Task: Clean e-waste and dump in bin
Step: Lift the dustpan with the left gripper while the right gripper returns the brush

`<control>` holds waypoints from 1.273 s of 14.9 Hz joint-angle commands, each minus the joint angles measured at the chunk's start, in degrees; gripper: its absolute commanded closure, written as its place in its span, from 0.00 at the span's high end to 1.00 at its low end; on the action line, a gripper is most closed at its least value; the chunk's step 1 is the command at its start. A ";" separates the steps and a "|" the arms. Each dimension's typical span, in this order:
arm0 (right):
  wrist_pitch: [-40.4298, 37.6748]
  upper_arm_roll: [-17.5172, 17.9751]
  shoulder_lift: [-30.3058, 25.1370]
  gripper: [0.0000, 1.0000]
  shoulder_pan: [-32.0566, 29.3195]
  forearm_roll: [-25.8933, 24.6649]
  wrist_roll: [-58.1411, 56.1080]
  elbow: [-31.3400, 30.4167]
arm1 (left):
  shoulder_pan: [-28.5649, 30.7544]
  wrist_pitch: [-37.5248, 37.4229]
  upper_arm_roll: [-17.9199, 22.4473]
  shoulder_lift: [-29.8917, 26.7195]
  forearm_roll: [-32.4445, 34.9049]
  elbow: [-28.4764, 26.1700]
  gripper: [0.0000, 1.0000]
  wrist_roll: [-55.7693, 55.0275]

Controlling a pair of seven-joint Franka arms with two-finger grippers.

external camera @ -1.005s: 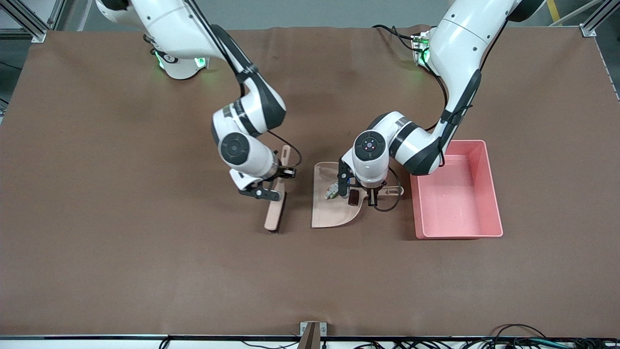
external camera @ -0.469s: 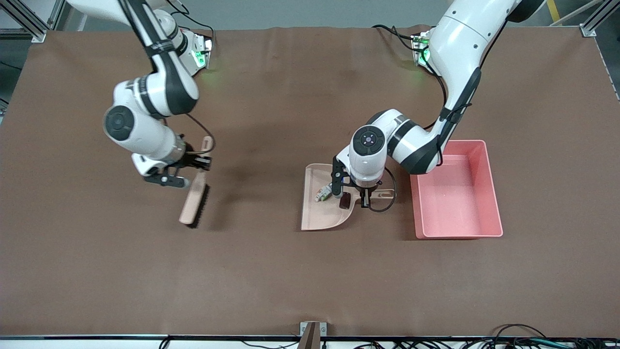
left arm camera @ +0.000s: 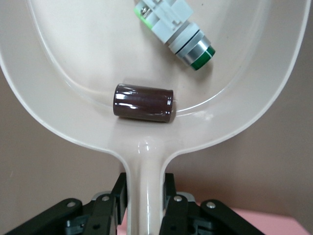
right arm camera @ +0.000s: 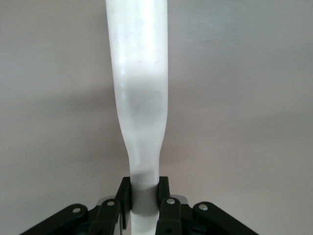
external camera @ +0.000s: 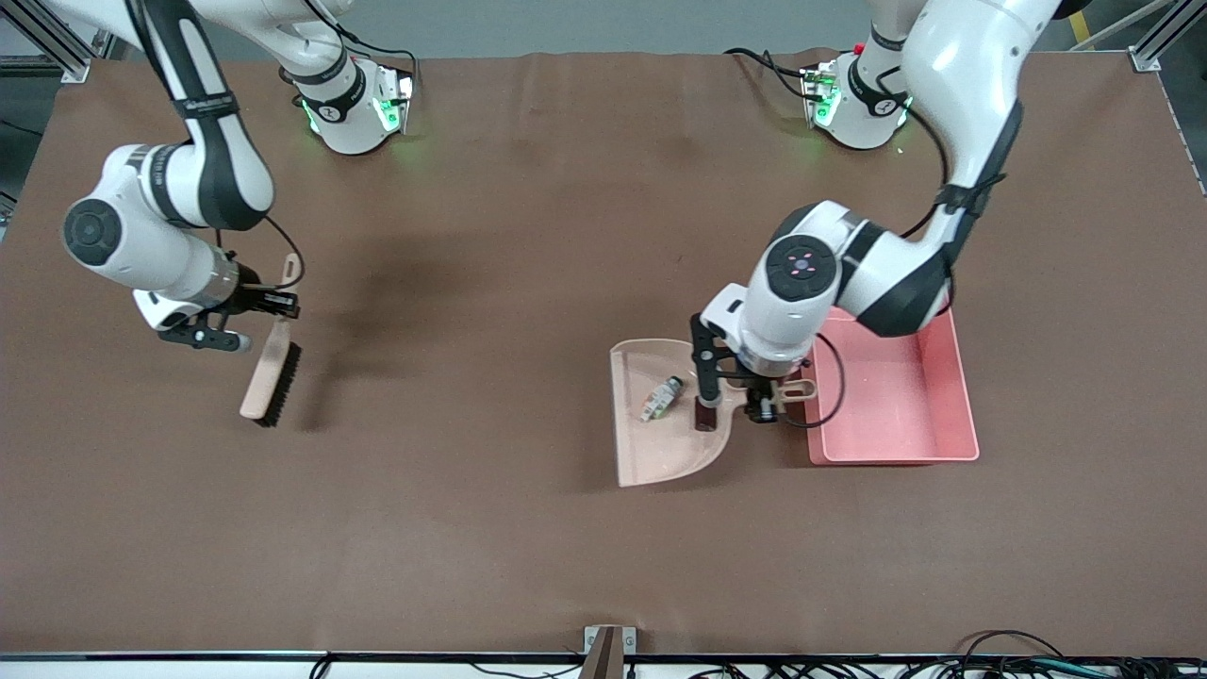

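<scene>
The brush will go down on the brown cloth (external camera: 267,336) just beneath my right gripper, where I will set it well away from the pink bin.
My left gripper (external camera: 768,394) is shut on the handle of the beige dustpan (external camera: 651,453) and holds it beside the pink bin (external camera: 882,401), with the handle end at the bin's wall. Both pieces of e-waste lie in the pan: the white-grey component with a green part (external camera: 660,398) and the dark brown-black block (external camera: 702,415). The left wrist view shows the block (left arm camera: 143,102), the component (left arm camera: 176,32) and my left gripper (left arm camera: 145,200) clamped on the handle. My right gripper (external camera: 243,316) is shut on the brush (external camera: 271,382) over the table at the right arm's end, as the right wrist view (right arm camera: 143,198) shows.
The bin's inside looks bare. A corner of the bin (left arm camera: 276,226) shows in the left wrist view. Brown cloth (external camera: 471,528) covers the table. A small bracket (external camera: 608,646) and cables lie at the table edge nearest the front camera.
My right arm has swung the brush away from the dustpan toward its own end of the table. My left gripper has carried the dustpan, with both pieces in it, closer to the bin.
</scene>
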 commanded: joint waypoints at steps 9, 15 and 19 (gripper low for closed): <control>14.20 1.32 1.18 0.00 -6.24 -2.32 -8.48 -10.47 | 35.99 -13.21 -20.87 -7.18 -1.97 -2.68 0.04 14.21; 15.70 1.32 3.30 0.01 -6.77 -2.32 -8.75 -10.38 | 45.49 -13.12 -21.85 -11.31 0.40 -7.78 0.03 23.00; 15.53 1.32 4.27 0.34 -6.77 -2.32 -8.66 -10.03 | 49.89 -12.33 -21.94 -13.76 2.34 -12.35 0.03 26.52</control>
